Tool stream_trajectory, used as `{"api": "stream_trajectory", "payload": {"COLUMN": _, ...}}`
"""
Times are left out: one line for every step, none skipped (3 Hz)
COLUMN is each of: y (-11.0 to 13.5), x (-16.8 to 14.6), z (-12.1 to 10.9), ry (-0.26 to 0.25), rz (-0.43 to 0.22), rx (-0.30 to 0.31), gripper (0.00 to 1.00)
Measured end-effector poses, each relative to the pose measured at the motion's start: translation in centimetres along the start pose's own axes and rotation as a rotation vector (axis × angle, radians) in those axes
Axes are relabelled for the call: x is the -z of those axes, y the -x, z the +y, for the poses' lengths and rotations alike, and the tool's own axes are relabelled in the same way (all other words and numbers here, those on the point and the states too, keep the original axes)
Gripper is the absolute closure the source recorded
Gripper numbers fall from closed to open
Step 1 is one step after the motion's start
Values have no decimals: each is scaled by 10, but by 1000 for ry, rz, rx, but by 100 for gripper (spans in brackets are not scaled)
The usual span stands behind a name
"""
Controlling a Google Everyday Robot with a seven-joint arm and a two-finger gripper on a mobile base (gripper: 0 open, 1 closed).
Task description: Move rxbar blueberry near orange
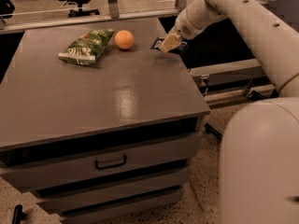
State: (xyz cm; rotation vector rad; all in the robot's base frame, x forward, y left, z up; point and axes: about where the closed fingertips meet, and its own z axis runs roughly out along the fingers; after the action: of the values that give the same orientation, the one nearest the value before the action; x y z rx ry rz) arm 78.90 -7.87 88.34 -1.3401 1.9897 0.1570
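The rxbar blueberry will be released close beside the orange (152, 46), facing away from the green chip bag.
The rxbar blueberry (157, 44) is a dark flat bar at the back right of the grey table top (107, 92). Both its ends show past the gripper. My gripper (168, 43), tan-tipped on the white arm, holds the bar in the air and covers most of it. The orange (124, 39) lies on the table to the left of the bar, about two orange widths away and apart from the gripper.
A green chip bag (86, 46) lies just left of the orange, almost touching it. The table's right edge (194, 85) is close under the arm. The robot's white body (259, 167) fills the lower right. Drawers (110, 162) face front.
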Motion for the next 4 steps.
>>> {"api": "stream_trajectory", "payload": {"y": 10, "x": -19, "z": -17, "ry": -38, "rz": -8, "rx": -53, "gripper": 100}}
{"api": "stream_trajectory", "payload": {"y": 24, "x": -38, "z": -24, "ry": -51, "rz": -15, "rx": -79, "gripper": 100}}
{"api": "stream_trajectory", "payload": {"y": 38, "x": -58, "z": -24, "ry": -37, "rz": -33, "rx": -85, "gripper": 100}}
{"api": "stream_trajectory", "payload": {"y": 39, "x": -71, "z": -18, "ry": -10, "rz": -33, "rx": -95, "gripper": 100}}
